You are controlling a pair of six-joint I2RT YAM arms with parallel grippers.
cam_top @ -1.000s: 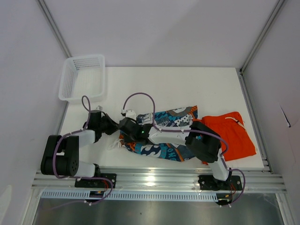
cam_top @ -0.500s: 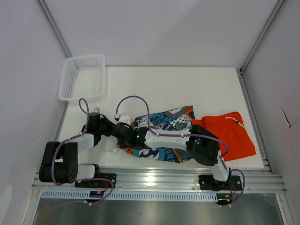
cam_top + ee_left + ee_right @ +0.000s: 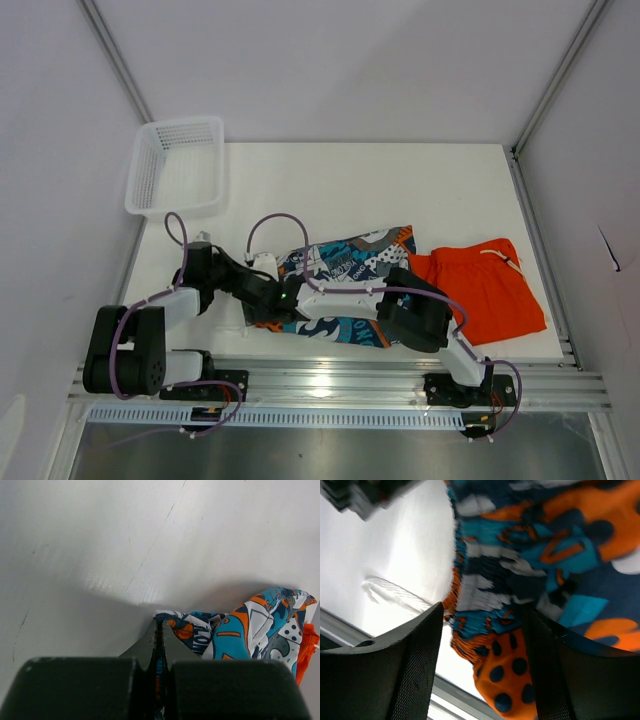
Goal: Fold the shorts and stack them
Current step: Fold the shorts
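I should leave the gathered waistband, which lies below my right gripper's open fingers, and take the shorts' far edge (image 3: 181, 621) beside my left gripper with my right gripper.
The patterned shorts (image 3: 345, 265) lie bunched in a long fold at the front middle of the table. My left gripper (image 3: 245, 281) sits at their left end, and the left wrist view shows it (image 3: 159, 630) shut on an edge of the patterned shorts (image 3: 240, 635). My right gripper (image 3: 263, 304) reaches across them to that same end. In the right wrist view it (image 3: 482, 635) stands open, with the gathered waistband of the patterned shorts (image 3: 520, 570) lying between its fingers (image 3: 415, 655). The plain orange shorts (image 3: 490, 285) lie flat to the right.
A white mesh basket (image 3: 175, 165) stands at the back left corner. A white drawstring (image 3: 395, 595) trails on the table by the waistband. The table's front rail (image 3: 330, 380) runs just in front of both grippers. Grey walls close in the sides.
My right gripper has opened and moved left and toward the front edge. The patterned shorts have shifted slightly left. The left gripper stays shut on the fabric.
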